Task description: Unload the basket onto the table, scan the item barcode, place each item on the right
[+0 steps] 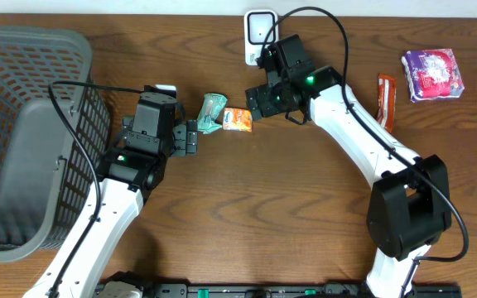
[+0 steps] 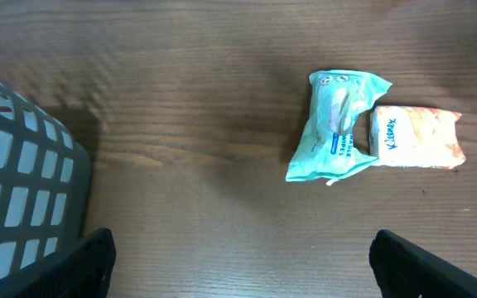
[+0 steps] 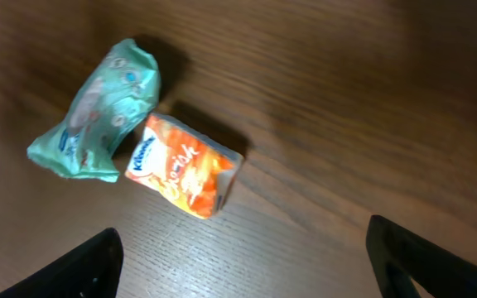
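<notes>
The orange pack's inner end is touching the teal pack, so my right gripper will first pull the orange pack clear, then pinch its loose end (image 3: 222, 178) for the scanner.
Two small packs lie touching on the wooden table: a crumpled teal wipes pack (image 1: 212, 113) (image 2: 335, 128) (image 3: 98, 112) and an orange Kleenex tissue pack (image 1: 238, 119) (image 2: 415, 138) (image 3: 187, 165). No barcode shows on either. My left gripper (image 1: 192, 138) (image 2: 243, 269) is open and empty, just left of the teal pack. My right gripper (image 1: 257, 103) (image 3: 247, 265) is open above the table, close to the right of the orange pack, with nothing between its fingers. A white scanner-like device (image 1: 259, 33) lies at the table's far edge, behind the right arm.
A large grey mesh basket (image 1: 23, 124) (image 2: 15, 190) fills the left side of the table, close to my left arm. A purple packet (image 1: 433, 74) and an orange-red bar (image 1: 386, 99) lie at the far right.
</notes>
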Robot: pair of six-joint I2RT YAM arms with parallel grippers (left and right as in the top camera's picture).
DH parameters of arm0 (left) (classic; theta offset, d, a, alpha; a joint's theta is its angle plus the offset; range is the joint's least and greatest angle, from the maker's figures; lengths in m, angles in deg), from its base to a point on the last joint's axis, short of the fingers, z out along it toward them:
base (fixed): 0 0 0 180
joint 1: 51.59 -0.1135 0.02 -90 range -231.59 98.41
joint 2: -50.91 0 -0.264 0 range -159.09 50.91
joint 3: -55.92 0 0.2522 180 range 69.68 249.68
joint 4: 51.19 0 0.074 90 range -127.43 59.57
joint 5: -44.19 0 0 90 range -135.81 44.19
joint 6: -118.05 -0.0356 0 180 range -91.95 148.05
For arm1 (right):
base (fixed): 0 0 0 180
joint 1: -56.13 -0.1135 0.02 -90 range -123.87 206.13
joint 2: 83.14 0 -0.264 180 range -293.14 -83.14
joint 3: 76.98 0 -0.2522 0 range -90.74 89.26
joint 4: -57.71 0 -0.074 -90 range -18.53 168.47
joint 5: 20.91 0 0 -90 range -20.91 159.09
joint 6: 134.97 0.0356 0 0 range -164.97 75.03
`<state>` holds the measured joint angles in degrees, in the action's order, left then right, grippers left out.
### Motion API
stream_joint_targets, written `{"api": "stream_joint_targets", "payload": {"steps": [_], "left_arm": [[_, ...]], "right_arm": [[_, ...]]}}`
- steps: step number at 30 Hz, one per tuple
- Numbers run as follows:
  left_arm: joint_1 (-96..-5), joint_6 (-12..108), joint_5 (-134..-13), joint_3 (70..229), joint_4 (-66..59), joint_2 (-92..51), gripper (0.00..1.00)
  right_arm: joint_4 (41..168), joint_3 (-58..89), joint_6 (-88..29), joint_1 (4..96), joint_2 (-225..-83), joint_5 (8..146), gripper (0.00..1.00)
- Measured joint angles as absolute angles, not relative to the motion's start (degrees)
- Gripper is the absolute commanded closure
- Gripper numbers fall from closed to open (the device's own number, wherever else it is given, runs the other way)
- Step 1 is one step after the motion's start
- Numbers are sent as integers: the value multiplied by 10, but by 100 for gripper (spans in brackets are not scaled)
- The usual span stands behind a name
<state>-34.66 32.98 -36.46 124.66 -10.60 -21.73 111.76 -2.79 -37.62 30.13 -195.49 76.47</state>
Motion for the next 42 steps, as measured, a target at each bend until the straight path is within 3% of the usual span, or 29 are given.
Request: {"api": "stream_joint_targets", "payload": {"steps": [4,14,22,25,27,28,37,42], "left_arm": [[-347,330,-365,1247,-106,-217,2],[-347,330,-365,1247,-106,-217,2],[-347,330,-364,1247,-106,-217,2],[-347,330,-365,1247,-106,-217,2],[-347,330,-365,1247,-106,-217,2],[-347,330,-364,1247,-106,-217,2],[-347,330,-365,1247,-106,-217,2],[-347,330,-365,1247,-106,-217,2]], "right_arm": [[1111,-28,-445,301,-1966,810,1],[1107,-28,-490,320,-2009,875,11],[991,-27,-503,361,-2040,954,12],[931,-27,-499,361,-2067,986,29],[903,-27,-488,358,-2089,1006,63],[896,-27,-480,356,-2097,1011,67],[967,-27,-456,325,-2131,1041,80],[1084,-27,-453,325,-2117,1015,74]]}}
